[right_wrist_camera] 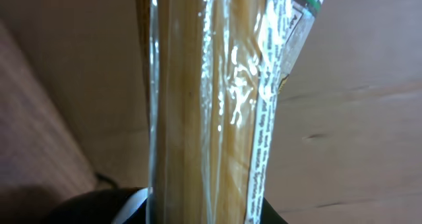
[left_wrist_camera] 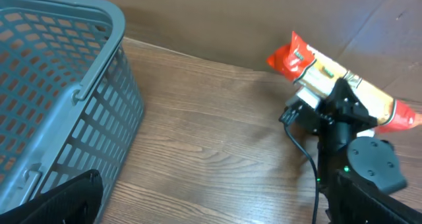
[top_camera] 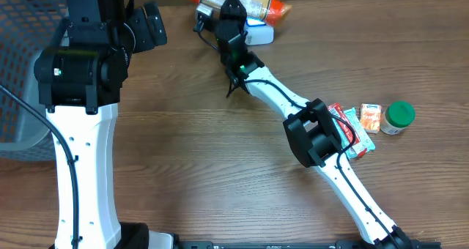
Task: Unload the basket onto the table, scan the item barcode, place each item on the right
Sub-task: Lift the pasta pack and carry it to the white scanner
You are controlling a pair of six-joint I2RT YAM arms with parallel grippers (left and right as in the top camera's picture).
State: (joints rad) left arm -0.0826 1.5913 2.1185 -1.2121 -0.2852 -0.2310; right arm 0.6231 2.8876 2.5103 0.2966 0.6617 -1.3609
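Observation:
I should use my right gripper to lay the spaghetti down across the red packet [top_camera: 346,115] next to the small orange box.
The item is a long clear packet of spaghetti with red ends [top_camera: 272,12], held up above the table's far edge. My right gripper [top_camera: 233,11] is shut on its middle. In the right wrist view the packet [right_wrist_camera: 211,105] fills the frame upright, with the dark fingers [right_wrist_camera: 99,207] on either side at the bottom. The left wrist view shows the packet [left_wrist_camera: 330,74] held by the right gripper [left_wrist_camera: 343,104]. A white object [top_camera: 258,34] lies just right of that gripper. My left gripper [top_camera: 149,25] stands open over the wood, left of the packet, holding nothing. No barcode is readable.
A grey plastic basket [top_camera: 22,58] stands at the far left, close to my left gripper [left_wrist_camera: 211,214] in its wrist view [left_wrist_camera: 59,79]. At the right lie a green-lidded jar [top_camera: 399,116], a small orange box [top_camera: 370,118] and a red packet [top_camera: 346,124]. A cardboard wall backs the table.

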